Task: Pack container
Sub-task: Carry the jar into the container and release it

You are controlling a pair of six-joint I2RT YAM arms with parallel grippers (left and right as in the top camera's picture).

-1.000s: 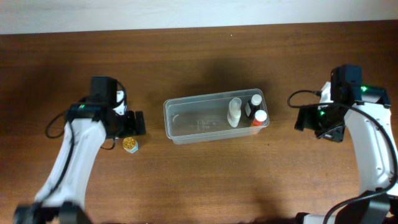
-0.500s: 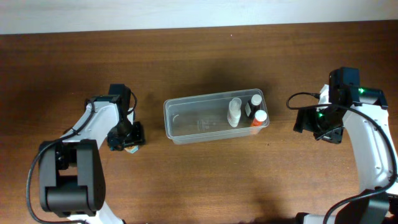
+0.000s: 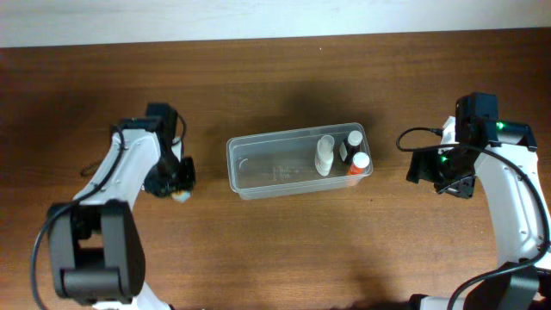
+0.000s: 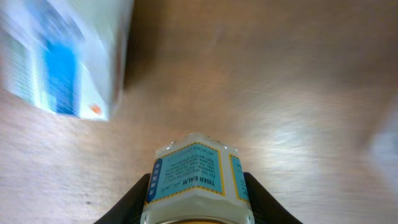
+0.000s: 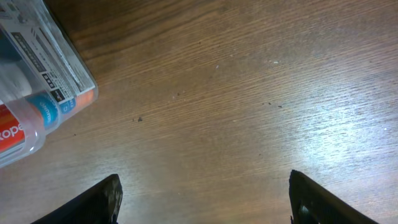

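My left gripper needs to set the small Tiger Balm jar down inside the clear plastic container point(image 3: 301, 165), next to the white bottle.
The clear plastic container point(image 3: 275, 168) lies mid-table, its corner also at the upper left of the right wrist view point(image 5: 68, 68). Inside, at its right end, stand a white bottle point(image 3: 325, 155), a dark bottle with a white cap point(image 3: 354, 142) and a red one with a white cap point(image 3: 359, 164). To the container's left, my left gripper point(image 3: 176, 188) point(image 4: 196, 186) is shut on a small Tiger Balm jar point(image 4: 196, 174) with a blue-and-yellow label; the jar fills the gap between the black fingers. My right gripper point(image 3: 419, 166) point(image 5: 205, 199) hangs open over bare wood to the container's right.
A white and blue box point(image 4: 62, 56) shows blurred at the upper left of the left wrist view, close to the jar. The table is dark brown wood, with a pale wall edge point(image 3: 275, 17) along its far side.
My left gripper has gone from wide open beside the jar to shut on it, and the left arm has begun to lift it. The right arm has not moved.
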